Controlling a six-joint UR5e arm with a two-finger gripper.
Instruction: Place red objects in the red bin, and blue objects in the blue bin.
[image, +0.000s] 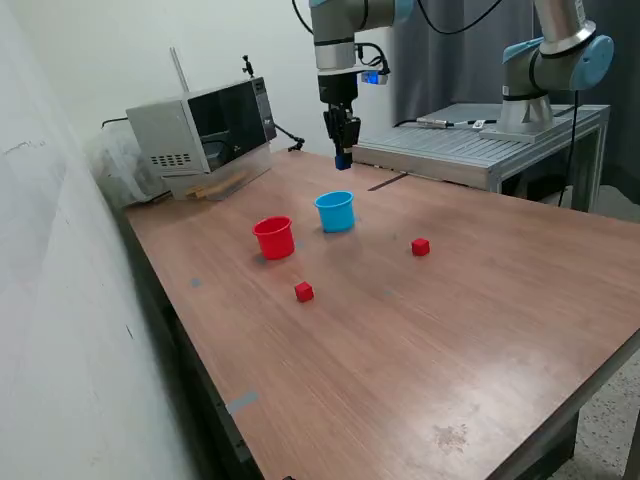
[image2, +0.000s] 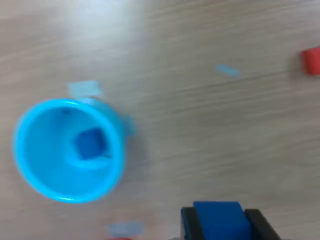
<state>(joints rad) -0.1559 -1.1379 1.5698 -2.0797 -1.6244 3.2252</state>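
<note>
The robot's gripper needs to release its dark blue cube, now in the air off to one side of the cup, inside the light blue cup (image: 336, 216) (image2: 82, 154), beside the other dark blue cube.
My gripper (image: 343, 158) is shut on a dark blue cube (image2: 220, 220) and holds it in the air off to one side of the light blue cup (image: 335, 211). The wrist view looks down into that cup (image2: 30, 145), and a second dark blue cube (image2: 90, 144) lies inside it. The red cup (image: 274, 238) stands beside the blue cup, toward the exterior view's left. One red cube (image: 304, 291) lies in front of the red cup. Another red cube (image: 420, 246) lies toward the exterior view's right of the blue cup; a red cube also shows in the wrist view (image2: 311, 61).
A microwave (image: 200, 125) stands at the back on the exterior view's left. My own arm (image: 545, 65) is mounted on a grey metal bench (image: 470, 150) at the back right. Bits of tape (image2: 82, 89) lie on the wooden table (image: 420, 340).
</note>
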